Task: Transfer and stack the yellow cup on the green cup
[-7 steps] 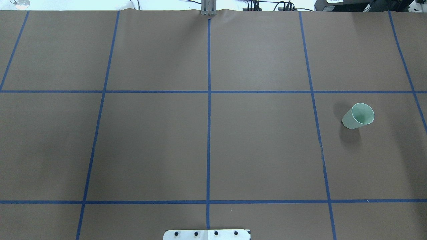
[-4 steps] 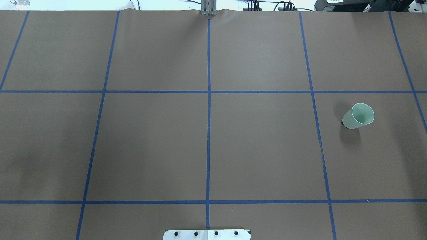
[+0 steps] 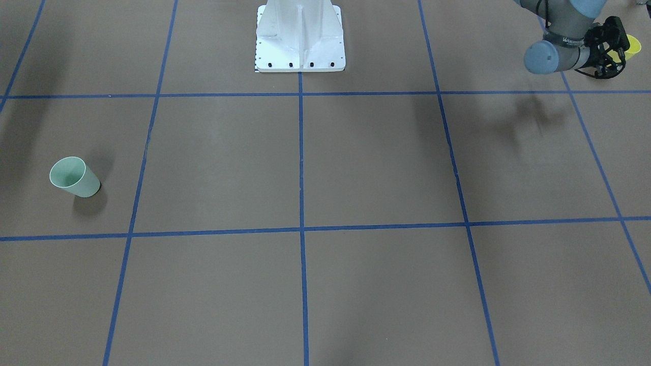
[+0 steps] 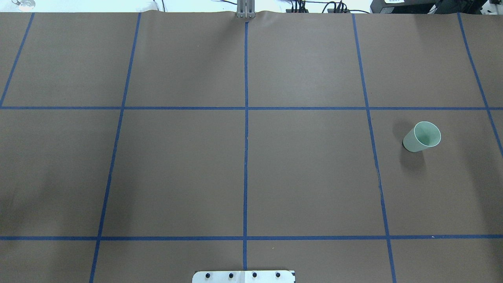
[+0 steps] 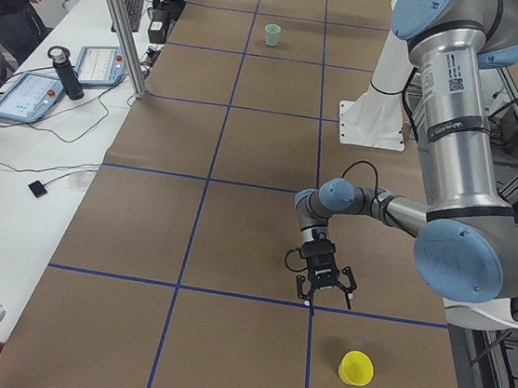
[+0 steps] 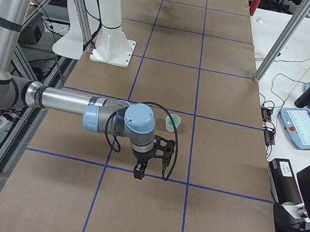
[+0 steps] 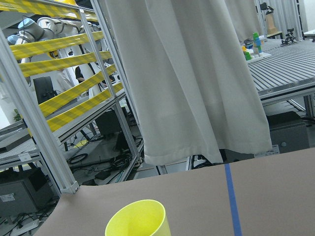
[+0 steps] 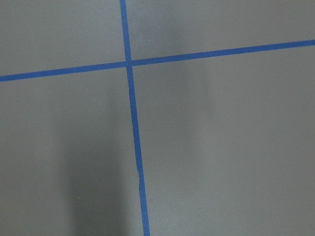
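Note:
The yellow cup's side (image 3: 631, 51) (image 7: 165, 228), below its rim, is to be gripped next by my left gripper, which should go there and close.
The yellow cup (image 3: 631, 46) stands upright on the table's left end, near the robot's side; it also shows in the exterior left view (image 5: 355, 367) and close in the left wrist view (image 7: 140, 220). My left gripper (image 3: 618, 48) hangs open just short of it, above the table (image 5: 322, 300), and touches nothing. The green cup (image 4: 422, 136) stands upright on the right side (image 3: 74, 177). My right gripper (image 6: 142, 163) hovers near the green cup (image 6: 172, 122); it shows only in the exterior right view, and it is open.
The white robot base plate (image 3: 300, 51) sits at the table's near middle edge (image 4: 243, 276). Blue tape lines (image 4: 246, 157) divide the brown cover into squares. A bench with tablets (image 5: 27, 93) and a metal post (image 5: 120, 19) line the far side.
A faint shadow on the table's left has drifted toward the left edge. The green cup has not moved.

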